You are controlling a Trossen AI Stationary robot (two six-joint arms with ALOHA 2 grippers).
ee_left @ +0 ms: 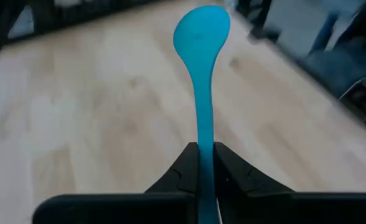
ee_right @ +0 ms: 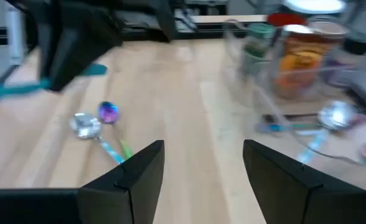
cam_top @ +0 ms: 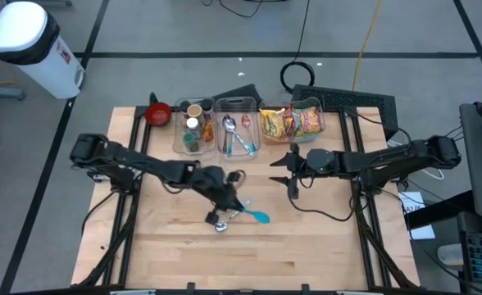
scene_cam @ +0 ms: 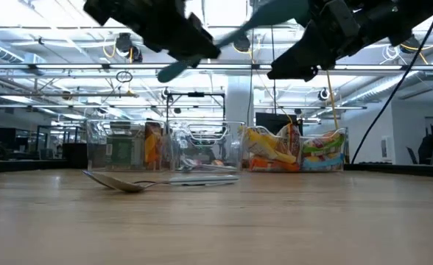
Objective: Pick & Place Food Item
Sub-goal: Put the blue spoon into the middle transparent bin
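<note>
The robot's left gripper should release the blue spoon into its right gripper, above the wood before the spoon and snack bins (cam_top: 257, 174). The blue spoon is up over the table's middle now.
My left gripper (cam_top: 231, 205) (ee_left: 206, 149) hangs over the middle of the table, shut on a blue spoon (ee_left: 201, 37) (cam_top: 259, 217). The spoon is up in the air. Below it a silver spoon (cam_top: 218, 223) (scene_cam: 121, 182) lies flat on the wood, and the right wrist view shows a second spoon with a shiny bowl (ee_right: 108, 112) beside it. My right gripper (cam_top: 293, 174) (ee_right: 201, 168) hovers open and empty in front of the bins. Snack packets (cam_top: 292, 121) (scene_cam: 294, 151) fill the right-hand clear bin. My left gripper pinches the blue spoon's handle (ee_left: 205, 140) between its two fingers. The fingers lie along the handle and slant downward from the table's left. The bowl (ee_left: 201, 31) sticks out ahead of the fingertips. The spoon is lifted clear of the table.
Three clear bins stand in a row at the far edge: cups and bottles (cam_top: 193, 123), spoons (cam_top: 238, 131), snack packets. A red bowl (cam_top: 158, 113) sits to their left. Bare wood (cam_top: 306, 246) spreads across the near half of the table.
</note>
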